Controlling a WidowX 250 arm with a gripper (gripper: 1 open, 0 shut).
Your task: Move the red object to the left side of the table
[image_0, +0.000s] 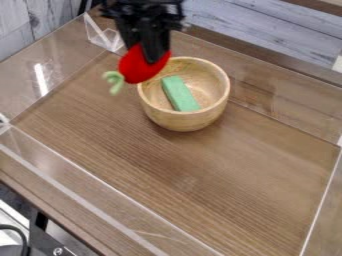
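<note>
My gripper needs to set the red object down on the bare table (64,92) near the clear acrylic side, away from the wooden bowl.
The red object (138,66), a small strawberry-like toy with a pale green stem curling down to its left, hangs well above the table (160,170), higher than the rim of the wooden bowl, at the bowl's left. My black gripper (147,52) points down from above and is shut on the red object's top. The fingertips are partly hidden by the toy.
A round wooden bowl (187,113) holding a green rectangular block (181,94) stands right of the gripper. Low clear acrylic walls (60,45) edge the tabletop, with a clear bracket (102,32) at the back left corner.
</note>
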